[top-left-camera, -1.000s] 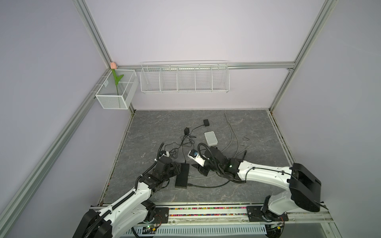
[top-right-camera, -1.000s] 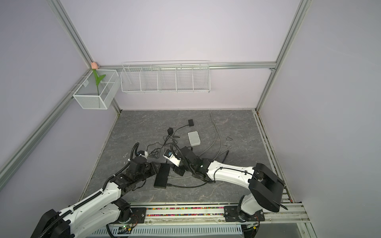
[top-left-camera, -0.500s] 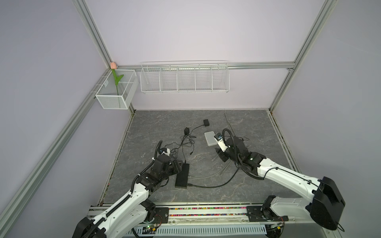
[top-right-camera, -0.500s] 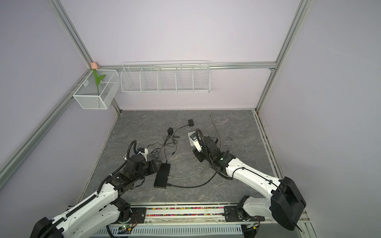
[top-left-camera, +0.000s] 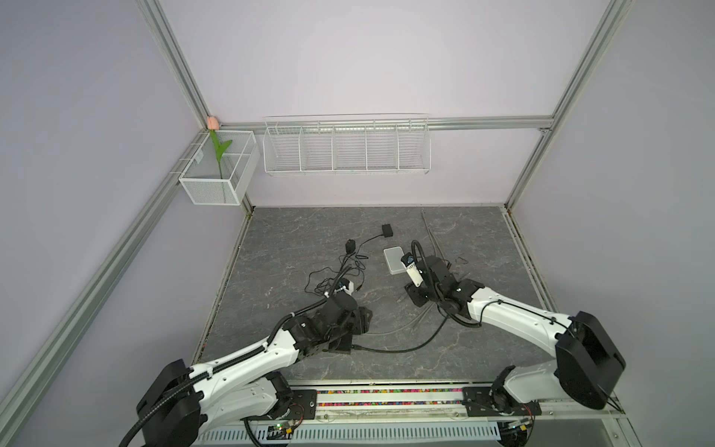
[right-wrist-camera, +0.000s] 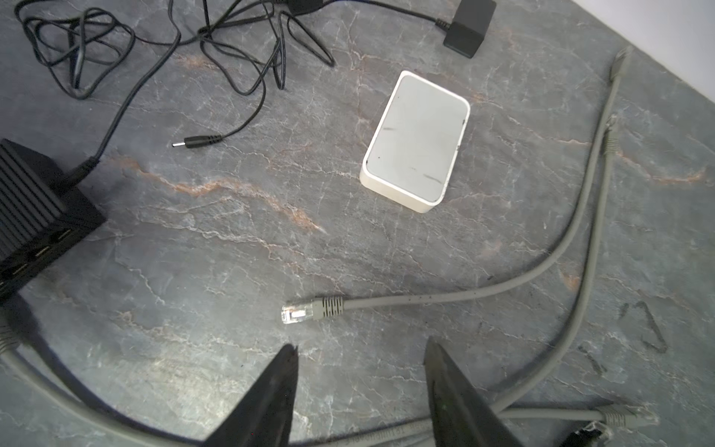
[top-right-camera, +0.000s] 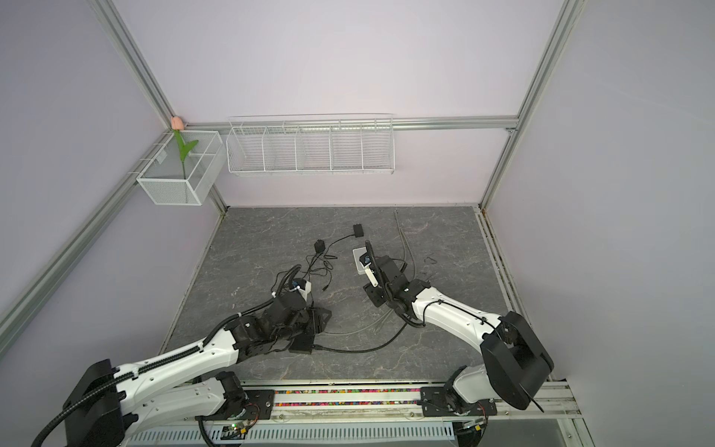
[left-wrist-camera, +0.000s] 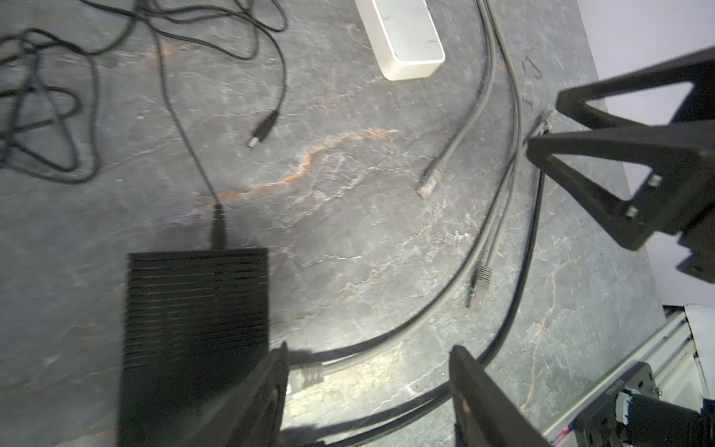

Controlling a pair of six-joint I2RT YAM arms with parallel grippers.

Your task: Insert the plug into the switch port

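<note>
I will move my left gripper next to the loose end (top-left-camera: 360,286) (left-wrist-camera: 276,112) of the thin black cord, beside its small black plug, and close it there.
The black ribbed switch (left-wrist-camera: 197,329) lies at the near left, mostly hidden under my left arm in both top views (top-left-camera: 342,344). A grey plug (left-wrist-camera: 307,375) sits against the switch's port side and looks seated there. My left gripper (left-wrist-camera: 371,348) hangs open over that plug and its cable, gripping nothing. My right gripper (right-wrist-camera: 361,345) is open and empty to the right of the switch, just short of a loose grey plug (right-wrist-camera: 305,309) that lies flat on the mat. In both top views the right gripper (top-left-camera: 412,296) hovers near the middle.
A white box (right-wrist-camera: 418,143) lies beyond the right gripper. Tangled thin black cords (top-left-camera: 340,271) with two small black adapters (top-left-camera: 387,230) lie farther back. Grey cables (right-wrist-camera: 580,251) curve along the right. A black cable (top-left-camera: 406,348) runs from the switch.
Both grippers have opened. My right arm has pulled away from the switch toward the white box. My left gripper has shifted right, over the switch's port end.
</note>
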